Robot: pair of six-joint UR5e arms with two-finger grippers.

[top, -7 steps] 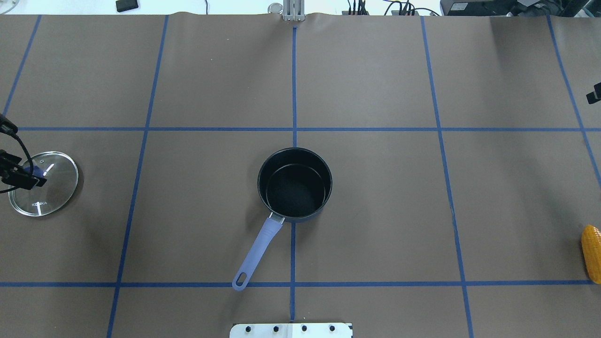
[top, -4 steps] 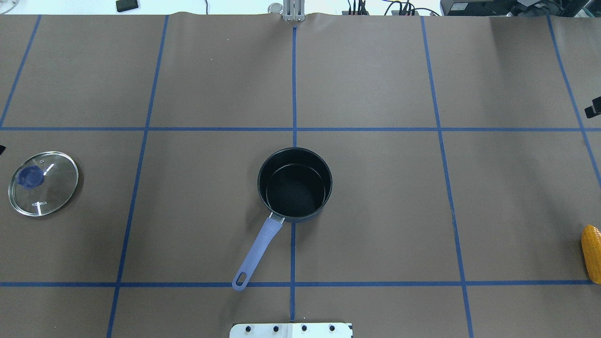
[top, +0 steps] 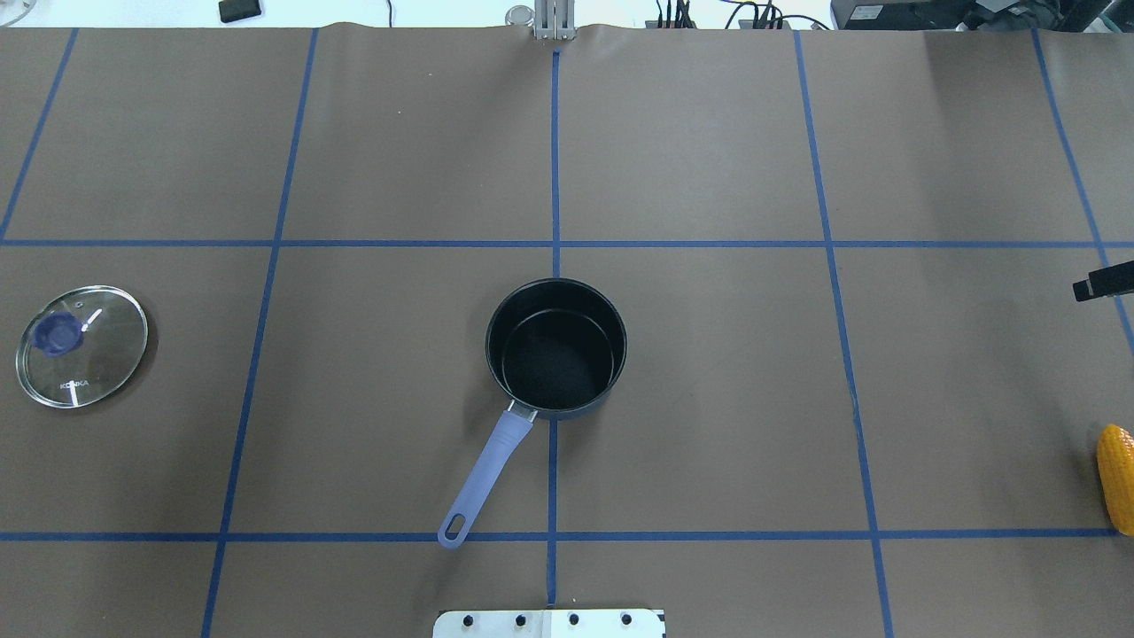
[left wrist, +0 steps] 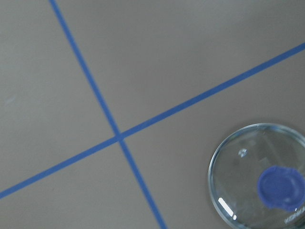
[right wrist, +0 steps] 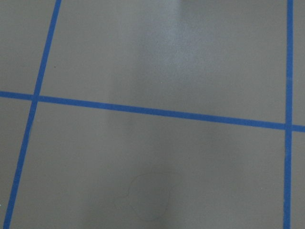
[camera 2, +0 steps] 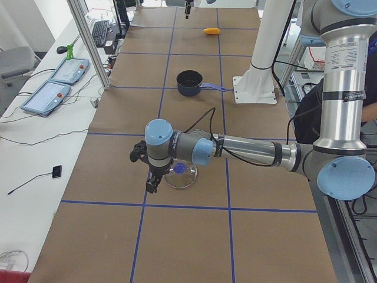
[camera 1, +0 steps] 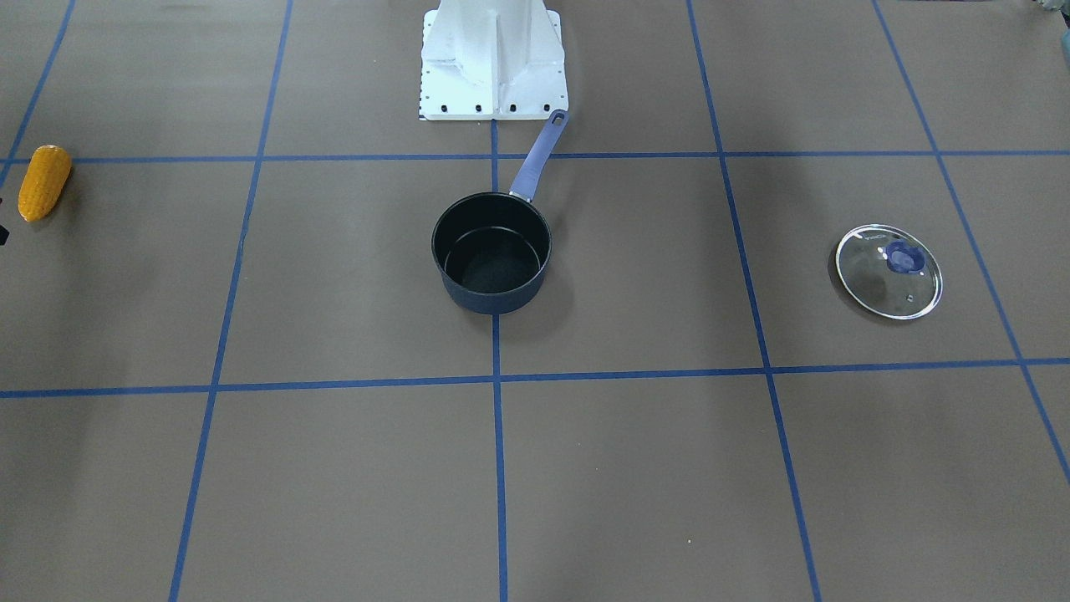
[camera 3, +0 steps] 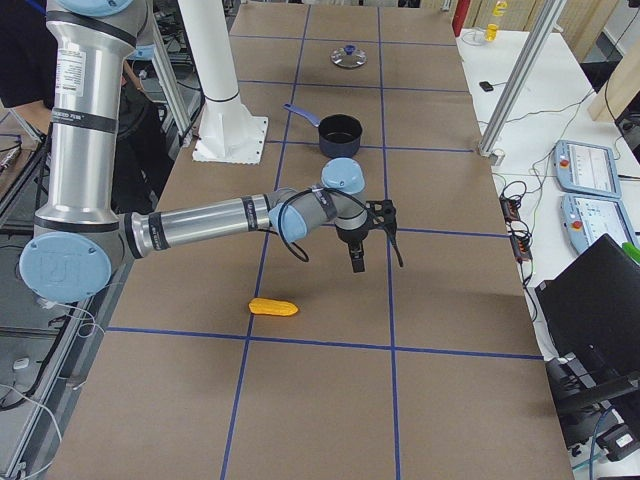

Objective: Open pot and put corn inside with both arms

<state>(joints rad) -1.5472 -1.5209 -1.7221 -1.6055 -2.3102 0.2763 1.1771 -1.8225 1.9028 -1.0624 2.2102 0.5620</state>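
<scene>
The yellow corn should go into the dark navy pot, so my right gripper needs to close on the middle of the yellow corn [camera 1: 44, 185].
The dark navy pot [top: 556, 347] stands open and empty at mid-table, its periwinkle handle [top: 485, 474] pointing toward the robot; it also shows in the front view [camera 1: 491, 255]. The yellow corn [top: 1116, 477] lies on the table at the far right edge, also seen in the right side view [camera 3: 273, 307]. My right gripper [camera 3: 357, 262] hangs over the table beyond the corn; only a black tip [top: 1103, 283] shows overhead, and I cannot tell if it is open. My left gripper [camera 2: 152, 184] hovers beside the glass lid [camera 2: 179, 175]; I cannot tell if it is open.
The round glass lid [top: 81, 346] with a blue knob lies flat at the far left, also in the left wrist view [left wrist: 259, 176]. The white pedestal base [camera 1: 493, 58] stands behind the pot's handle. Blue tape lines grid the brown table cover.
My left gripper has drawn back from over the lid's knob and left the overhead view; the lid stays put. The right gripper's tip has moved nearer the corn along the right edge.
</scene>
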